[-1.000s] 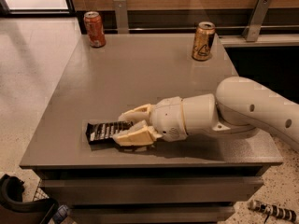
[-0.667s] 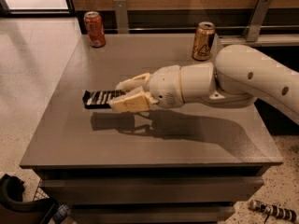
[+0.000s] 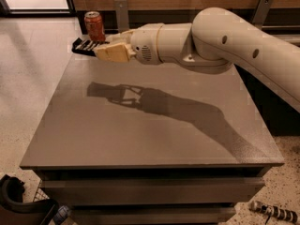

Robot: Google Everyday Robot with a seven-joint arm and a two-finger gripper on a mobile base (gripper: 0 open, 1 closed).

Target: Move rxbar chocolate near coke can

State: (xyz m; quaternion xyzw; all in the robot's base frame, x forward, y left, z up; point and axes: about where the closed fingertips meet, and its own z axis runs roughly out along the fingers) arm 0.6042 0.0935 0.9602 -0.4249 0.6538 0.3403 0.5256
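Observation:
My gripper is going to release the rxbar chocolate at the table's far edge (image 3: 113, 37), next to the coke can.
The rxbar chocolate (image 3: 85, 46) is a flat black wrapper with white print, held in the air above the table's far left part. My gripper (image 3: 110, 48) is shut on its right end, with the cream fingers (image 3: 114, 53) clamped over it. The coke can (image 3: 94, 26), red-orange with a silver top, stands upright at the table's far left corner, just behind and right of the bar's free end. The bar casts a shadow on the tabletop well below it. The white arm reaches in from the right.
The grey table (image 3: 150, 125) has its front edge near me and drops to a speckled floor on the left. A wooden wall with metal brackets (image 3: 121, 13) runs behind. The arm hides the far right of the table. A dark object (image 3: 18, 205) lies at bottom left.
The gripper has lifted the rxbar off the front left of the table and carried it up and back toward the coke can. The gold-brown can is now hidden behind the arm.

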